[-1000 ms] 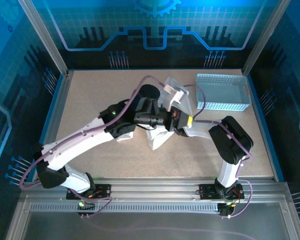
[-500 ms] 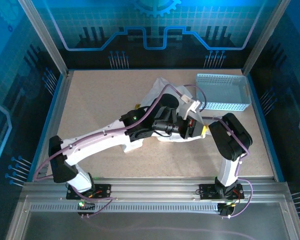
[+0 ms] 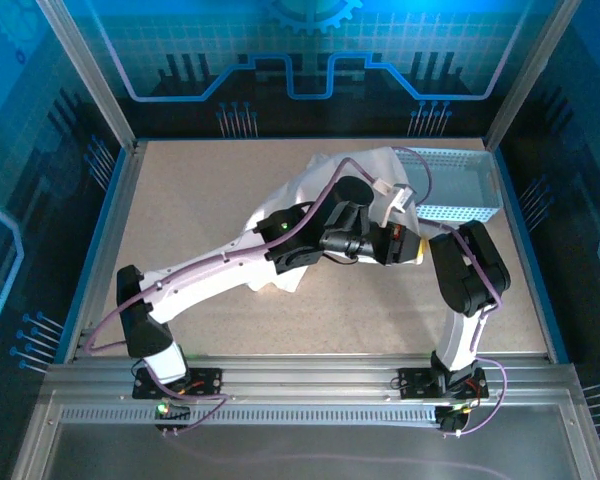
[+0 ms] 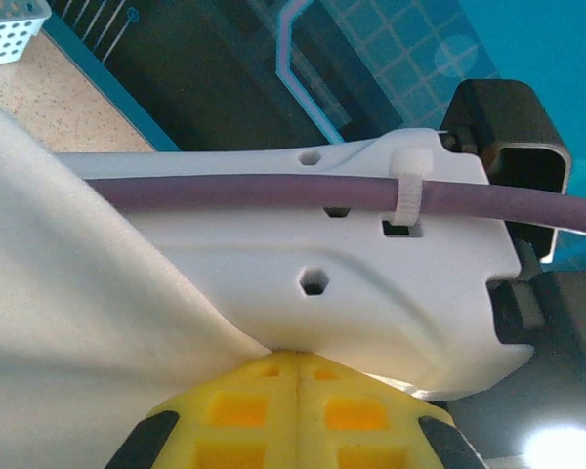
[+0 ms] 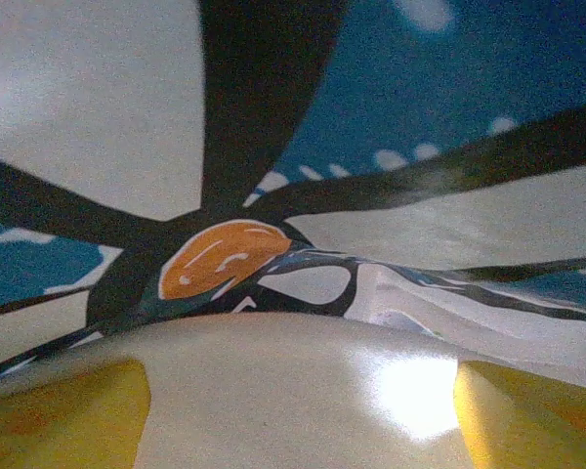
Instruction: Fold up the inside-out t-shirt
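The left gripper is holding the shirt's white edge close to the other arm's black joint, so it should open, back away and take cloth nearer the robot's right gripper (image 4: 107, 283).
The inside-out t-shirt (image 3: 365, 165) is a white heap hanging beneath the left wrist just left of the basket, with one fold trailing down to the table (image 3: 285, 280). My left gripper (image 4: 298, 371) is shut, its yellow fingers pinching a white edge of the shirt (image 4: 88, 322); from above it sits at mid-right (image 3: 412, 248), close against the right arm. My right gripper (image 5: 293, 410) is open, its yellow fingers (image 5: 59, 410) wide apart with white cloth bulging between them. Just beyond lies the shirt's print (image 5: 225, 259), orange, dark and blue.
A light blue perforated basket (image 3: 465, 190) stands at the back right, its left end touched by the cloth. The right arm's white link with its purple cable (image 4: 303, 191) passes close in front of the left wrist. Blue walls ring the speckled table (image 3: 200, 200).
The left arm has swung right and away, carrying the shirt towards the basket. The cloth now hangs beneath the left wrist. The right fingers have spread wider.
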Robot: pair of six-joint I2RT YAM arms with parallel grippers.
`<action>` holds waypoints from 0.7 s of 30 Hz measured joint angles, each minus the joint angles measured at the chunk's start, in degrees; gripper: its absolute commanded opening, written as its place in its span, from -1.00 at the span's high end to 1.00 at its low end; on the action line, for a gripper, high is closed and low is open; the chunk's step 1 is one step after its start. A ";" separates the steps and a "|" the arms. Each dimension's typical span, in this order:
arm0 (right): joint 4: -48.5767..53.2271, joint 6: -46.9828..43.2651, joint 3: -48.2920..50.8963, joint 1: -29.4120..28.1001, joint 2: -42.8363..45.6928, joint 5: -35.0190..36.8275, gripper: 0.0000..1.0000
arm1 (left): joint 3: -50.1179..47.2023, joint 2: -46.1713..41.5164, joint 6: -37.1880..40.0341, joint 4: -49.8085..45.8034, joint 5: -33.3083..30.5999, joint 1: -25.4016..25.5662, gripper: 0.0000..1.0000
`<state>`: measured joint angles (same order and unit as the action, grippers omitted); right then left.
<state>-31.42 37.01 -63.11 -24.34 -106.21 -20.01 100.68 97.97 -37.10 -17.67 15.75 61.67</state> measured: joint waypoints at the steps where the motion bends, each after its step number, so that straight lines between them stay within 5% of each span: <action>1: 0.59 -0.39 0.00 0.02 0.00 0.04 -0.71 | -0.39 -0.17 0.11 0.33 -0.26 0.00 1.00; 9: 6.86 -7.85 3.21 -1.62 2.21 -3.54 -0.81 | -10.38 -4.81 1.64 4.92 -1.33 -0.39 1.00; 16: 19.87 -15.23 6.91 -2.12 11.56 -3.98 -0.87 | -16.09 -12.17 4.09 1.97 -3.82 -8.79 1.00; 21: 14.12 -11.23 8.41 -2.12 14.16 -6.97 -0.87 | -6.62 -8.59 7.30 0.55 -3.61 -1.81 1.00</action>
<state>-17.30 25.78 -54.70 -26.46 -92.05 -26.98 94.06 89.38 -29.80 -17.12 12.14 59.86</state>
